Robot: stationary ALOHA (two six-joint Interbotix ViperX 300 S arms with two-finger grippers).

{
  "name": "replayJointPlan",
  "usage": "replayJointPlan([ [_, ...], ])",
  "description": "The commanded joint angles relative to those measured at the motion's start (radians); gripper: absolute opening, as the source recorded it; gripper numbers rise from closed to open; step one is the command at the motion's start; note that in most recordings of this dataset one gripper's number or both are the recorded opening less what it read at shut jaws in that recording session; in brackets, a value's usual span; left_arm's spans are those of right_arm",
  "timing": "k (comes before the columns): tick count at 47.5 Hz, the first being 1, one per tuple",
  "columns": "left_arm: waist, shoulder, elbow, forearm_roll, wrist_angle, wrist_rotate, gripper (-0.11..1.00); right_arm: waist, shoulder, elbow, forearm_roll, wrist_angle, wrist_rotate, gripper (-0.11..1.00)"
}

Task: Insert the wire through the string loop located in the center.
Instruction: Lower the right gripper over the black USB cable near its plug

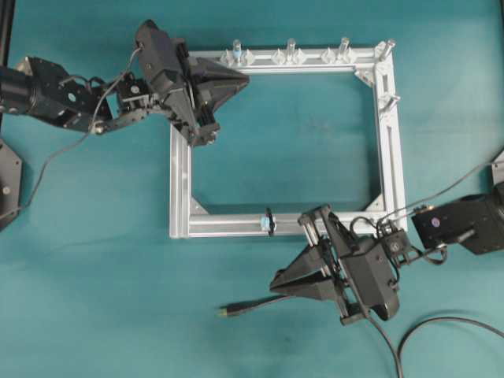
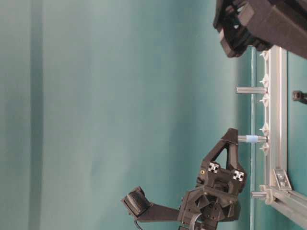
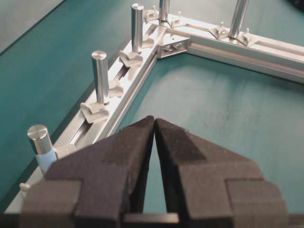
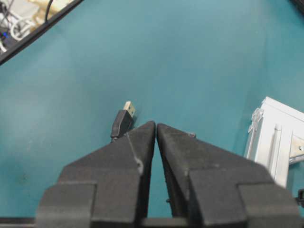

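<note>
My right gripper closes next on the black cable point(image 1: 266, 302) of the wire, just behind the plug's ribbed end.
The wire lies on the teal table in front of the frame, its plug point(image 1: 230, 311) pointing left and its black cable point(image 1: 441, 321) running off to the right. The wrist view shows the plug point(image 4: 123, 121) just beyond my right gripper point(image 4: 156, 124), which is shut with nothing between its tips. From overhead the right gripper point(image 1: 274, 282) hovers over the cable, right of the plug. The string loop point(image 1: 268, 221) stands at the middle of the frame's near bar. My left gripper point(image 1: 246, 79) is shut and empty over the frame's far left corner; its wrist view shows the left gripper point(image 3: 155, 118) tips touching.
The silver aluminium frame point(image 1: 390, 142) is a rectangle in the middle of the table. Upright bolts point(image 1: 290, 49) stand along its far bar and right side. One bolt with pale-blue tape point(image 3: 42, 147) stands close to the left gripper. Thin grey arm cables point(image 1: 55, 153) trail beside both arms.
</note>
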Motion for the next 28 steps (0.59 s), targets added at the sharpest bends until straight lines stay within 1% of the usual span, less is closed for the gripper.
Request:
replayJointPlan([
  [1,-0.012,-0.060,-0.031,0.025,0.058,-0.032,0.15,-0.002,-0.012,-0.021,0.002,-0.008,0.003,0.19],
  [3,-0.011,-0.075,-0.038,0.028,0.103,-0.037,0.13,-0.002,-0.012,-0.021,0.002,-0.008,0.005,0.17],
  [4,-0.011,-0.083,-0.041,0.029,0.127,-0.038,0.09,0.000,-0.011,-0.021,0.002,-0.008,0.005,0.12],
  [5,-0.011,-0.089,-0.044,0.029,0.150,-0.038,0.03,-0.002,-0.012,-0.021,0.002,-0.008,0.006,0.07],
  [6,-0.011,-0.095,-0.048,0.029,0.173,-0.038,0.01,-0.002,-0.011,-0.021,0.000,-0.009,0.006,0.04],
  [8,-0.011,-0.107,-0.051,0.029,0.209,-0.038,0.00,-0.002,-0.012,-0.023,0.002,-0.008,0.006,0.00],
  [12,-0.012,-0.126,-0.051,0.032,0.247,-0.040,0.00,-0.002,-0.012,-0.028,0.002,-0.008,0.008,0.00],
  [23,-0.026,-0.147,-0.049,0.034,0.250,-0.038,0.00,0.000,-0.012,-0.029,0.002,-0.006,0.018,0.00],
  [28,-0.031,-0.147,-0.051,0.034,0.252,-0.037,0.00,0.000,-0.012,-0.031,0.002,0.018,0.023,0.00],
])
